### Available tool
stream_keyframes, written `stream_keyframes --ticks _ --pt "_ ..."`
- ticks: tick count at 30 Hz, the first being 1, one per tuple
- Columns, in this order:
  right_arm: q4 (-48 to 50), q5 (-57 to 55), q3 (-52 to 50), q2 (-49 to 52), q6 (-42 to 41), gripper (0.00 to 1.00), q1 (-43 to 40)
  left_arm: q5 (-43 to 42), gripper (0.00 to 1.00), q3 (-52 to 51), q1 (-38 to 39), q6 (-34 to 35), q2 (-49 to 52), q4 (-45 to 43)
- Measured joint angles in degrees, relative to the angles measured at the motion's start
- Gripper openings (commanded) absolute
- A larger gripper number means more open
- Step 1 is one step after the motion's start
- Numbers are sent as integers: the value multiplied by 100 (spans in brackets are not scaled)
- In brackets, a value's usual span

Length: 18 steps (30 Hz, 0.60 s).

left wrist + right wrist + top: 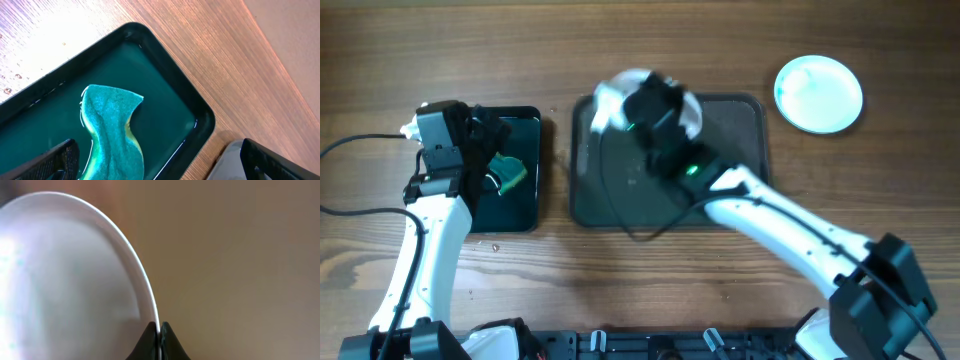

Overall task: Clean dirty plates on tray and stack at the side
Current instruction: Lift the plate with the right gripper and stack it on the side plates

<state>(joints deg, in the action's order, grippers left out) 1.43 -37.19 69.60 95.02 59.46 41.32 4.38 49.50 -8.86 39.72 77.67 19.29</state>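
My right gripper is going to release the white plate on top of the pale plate (818, 94) that lies off the dark grey tray.
My right gripper (640, 108) is shut on the rim of a white plate (612, 95) and holds it lifted and tilted over the far part of the dark grey tray (620, 195). In the right wrist view the plate (75, 270) stands on edge between the closed jaws (159, 330). A pale plate (818, 93) lies on the table at the far right, off the tray. No third plate shows. My left gripper (492, 170) is open over a green sponge (510, 175).
The sponge (112, 130) lies in a small glossy black tray (202, 117) at the left, and my left fingers (160, 162) straddle it. This small tray (532, 205) sits just left of the grey tray. A black cable crosses the grey tray.
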Motion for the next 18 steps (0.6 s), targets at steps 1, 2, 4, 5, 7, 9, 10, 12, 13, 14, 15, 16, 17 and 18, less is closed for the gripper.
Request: stream_keyframes --ticks 1,2,4,5,7,9,10,12,13,14,15,16,17,18 --pt "7 168 0 -68 -446 4 -269 0 100 0 0 0 0 -4" --pt "-9 452 0 -157 -1134 4 -640 0 100 0 0 0 0 -2" --pt "-122 1064 2 -293 -2461 4 -1360 0 100 0 0 0 0 -2" --pt "-177 1185 2 -315 -2612 4 -1493 0 100 0 0 0 0 2" --pt "-490 2240 22 -376 -4426 4 -2712 0 100 0 0 0 0 -2" --pt "-789 3080 20 -363 -5698 4 -3681 0 100 0 0 0 0 -2" --pt "-881 3440 20 -334 -6282 4 -4186 0 100 0 0 0 0 2" --pt "-1054 3821 22 -247 -7184 4 -4889 0 100 0 0 0 0 -2" --pt "-1189 4035 24 -118 -7834 4 -5379 0 100 0 0 0 0 0" --pt "-1246 4144 24 7 -8207 4 -5643 0 100 0 0 0 0 -2" --pt "-1307 4280 24 238 -8693 4 -5971 0 100 0 0 0 0 0" --pt "-1320 4360 24 382 -8929 4 -6126 0 100 0 0 0 0 -2" --pt "-1327 4404 22 503 -9079 5 -6227 0 100 0 0 0 0 0" --pt "-1325 4465 22 636 -9239 4 -6330 0 100 0 0 0 0 -2"
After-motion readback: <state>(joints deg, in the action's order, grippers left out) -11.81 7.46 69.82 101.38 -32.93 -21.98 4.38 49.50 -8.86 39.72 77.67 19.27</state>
